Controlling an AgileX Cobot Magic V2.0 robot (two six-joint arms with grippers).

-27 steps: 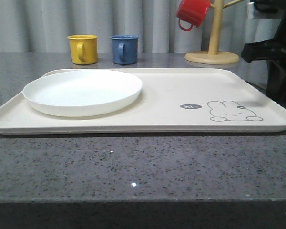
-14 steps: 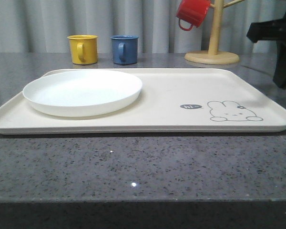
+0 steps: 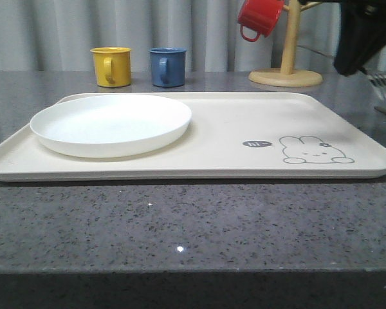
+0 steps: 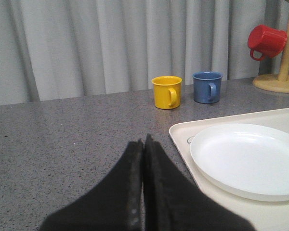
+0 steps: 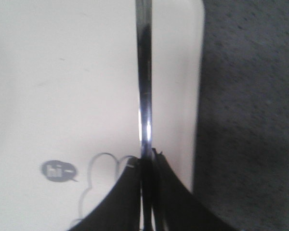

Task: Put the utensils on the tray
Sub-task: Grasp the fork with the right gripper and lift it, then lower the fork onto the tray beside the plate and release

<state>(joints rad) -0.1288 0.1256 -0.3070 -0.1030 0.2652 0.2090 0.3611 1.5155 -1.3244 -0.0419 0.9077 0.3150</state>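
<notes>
The silver fork will go from my right gripper down on the cream tray [image 3: 225, 134] [image 5: 32, 134] between the white plate and the "hi" bubble.
The cream tray [image 3: 231, 129] lies across the counter with the round white plate [image 3: 110, 123] on its left half and the rabbit drawing [image 3: 316, 150] at its right. High over the tray's right end, my right gripper [image 3: 360, 56] is shut on a silver fork [image 3: 385, 85], whose tines stick out past the tray's right edge. In the right wrist view the fork's slim handle [image 5: 144, 86] runs out from the shut right gripper [image 5: 147, 161] above the tray [image 5: 62, 86], near the "hi" bubble [image 5: 59, 171]. My left gripper [image 4: 144, 142] is shut and empty over the counter beside the tray's left edge [image 4: 180, 134].
A yellow mug [image 3: 112, 66] and a blue mug [image 3: 168, 66] stand behind the tray. A red mug [image 3: 260, 17] hangs on a wooden mug tree [image 3: 286, 71] at the back right. Grey speckled counter [image 3: 193, 225] stretches in front of the tray.
My right arm has risen from beside the tray's right edge to the upper right, and the fork's tines have come into sight. The tray and plate have not moved.
</notes>
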